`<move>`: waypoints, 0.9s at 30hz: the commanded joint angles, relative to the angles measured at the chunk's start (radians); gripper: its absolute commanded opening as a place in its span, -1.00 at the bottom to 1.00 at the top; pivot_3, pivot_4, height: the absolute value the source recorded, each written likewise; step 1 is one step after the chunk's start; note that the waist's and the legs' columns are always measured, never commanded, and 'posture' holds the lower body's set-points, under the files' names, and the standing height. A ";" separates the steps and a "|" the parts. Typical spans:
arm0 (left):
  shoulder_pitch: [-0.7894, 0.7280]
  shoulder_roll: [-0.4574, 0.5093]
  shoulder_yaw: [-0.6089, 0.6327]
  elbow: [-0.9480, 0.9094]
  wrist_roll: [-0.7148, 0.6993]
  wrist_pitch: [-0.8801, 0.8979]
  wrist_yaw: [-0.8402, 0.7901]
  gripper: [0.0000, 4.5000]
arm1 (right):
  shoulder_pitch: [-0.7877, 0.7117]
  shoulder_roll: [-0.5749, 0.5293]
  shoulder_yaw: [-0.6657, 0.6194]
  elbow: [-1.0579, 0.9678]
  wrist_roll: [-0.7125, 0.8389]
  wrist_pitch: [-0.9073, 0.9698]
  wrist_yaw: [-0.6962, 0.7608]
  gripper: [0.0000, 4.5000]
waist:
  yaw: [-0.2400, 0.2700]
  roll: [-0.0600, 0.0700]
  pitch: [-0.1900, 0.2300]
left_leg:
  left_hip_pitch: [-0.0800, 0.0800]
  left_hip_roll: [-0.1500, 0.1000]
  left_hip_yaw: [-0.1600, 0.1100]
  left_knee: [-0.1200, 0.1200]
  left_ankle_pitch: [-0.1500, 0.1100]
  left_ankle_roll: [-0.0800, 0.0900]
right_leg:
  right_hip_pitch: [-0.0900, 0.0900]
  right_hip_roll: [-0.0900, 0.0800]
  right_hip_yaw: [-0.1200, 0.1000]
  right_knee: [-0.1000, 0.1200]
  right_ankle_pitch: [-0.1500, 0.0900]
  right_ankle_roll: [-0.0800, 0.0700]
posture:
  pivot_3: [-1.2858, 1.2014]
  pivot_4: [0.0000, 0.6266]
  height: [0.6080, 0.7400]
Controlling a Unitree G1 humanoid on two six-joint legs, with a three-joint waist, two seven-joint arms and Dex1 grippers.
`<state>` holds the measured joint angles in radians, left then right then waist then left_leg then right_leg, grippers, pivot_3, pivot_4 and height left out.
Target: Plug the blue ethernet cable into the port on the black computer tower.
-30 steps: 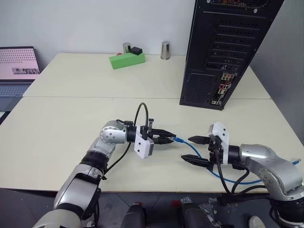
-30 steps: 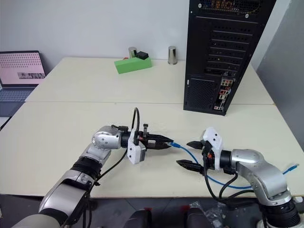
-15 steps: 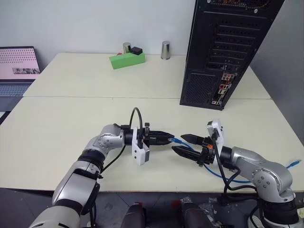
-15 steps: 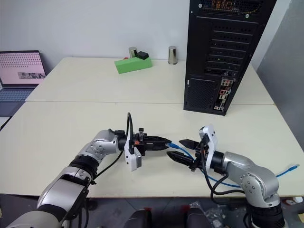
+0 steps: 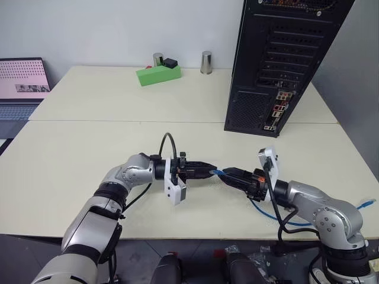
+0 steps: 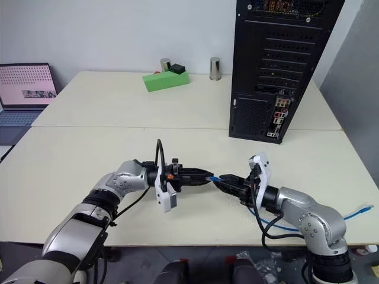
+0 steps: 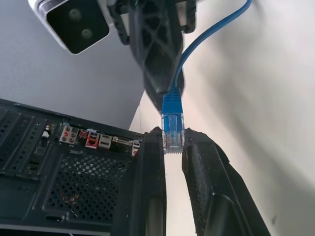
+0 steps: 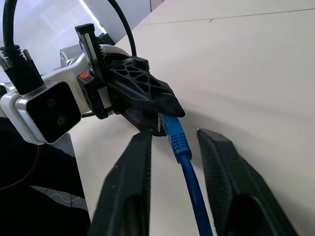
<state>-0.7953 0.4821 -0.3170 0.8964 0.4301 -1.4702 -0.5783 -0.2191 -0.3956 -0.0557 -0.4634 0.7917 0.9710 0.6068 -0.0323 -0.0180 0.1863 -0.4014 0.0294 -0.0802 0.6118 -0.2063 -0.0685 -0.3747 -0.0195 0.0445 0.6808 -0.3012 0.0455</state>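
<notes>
The blue cord sits at a slant between the right gripper's open fingers, so the robot's right gripper should line up and grip behind the plug point(image 8: 180, 144) before the left gripper lets it go.
Low over the table's front middle, my left gripper point(image 5: 211, 171) is shut on the clear plug point(image 7: 172, 129) of the blue ethernet cable point(image 5: 263, 209) and points right. My right gripper point(image 5: 228, 174) faces it tip to tip. Its fingers point(image 8: 139, 147) flank the blue cord just behind the plug, with narrow gaps on both sides. From there the cable trails right, along the front edge, to its loose end point(image 6: 362, 211). The black computer tower point(image 5: 284, 59) stands at the back right, rear face toward me. The port is too small to pick out within the tower's connector strip point(image 5: 276, 109).
A green block point(image 5: 158, 74) with a small black item on it and two metal cups point(image 5: 205, 62) stand at the far edge. A laptop point(image 5: 22, 83) sits at the far left. A grey wall point(image 5: 355, 100) closes the right side.
My right gripper has come left to the cable behind the plug, and its fingers have narrowed from wide open. The left gripper rolled a little, staying in place with the plug.
</notes>
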 commanded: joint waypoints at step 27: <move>-0.010 0.041 -0.030 -0.059 0.126 0.024 0.222 -0.88 | -0.055 -0.015 -0.027 0.043 0.100 0.029 -0.030 -0.30 | 0.000 0.000 0.000 | 0.000 0.000 0.000 0.000 0.000 0.000 | 0.000 0.000 0.000 0.000 0.000 0.000 | 0.03 -0.52 1.00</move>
<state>-0.7954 0.5100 -0.3452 0.8670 0.5531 -1.4455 -0.3811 -0.2600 -0.4130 -0.0652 -0.4112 0.8635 0.9985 0.5839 -0.0323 -0.0180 0.1863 -0.4015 0.0295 -0.0802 0.6116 -0.2063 -0.0685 -0.3748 -0.0196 0.0444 0.6809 -0.3011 0.0455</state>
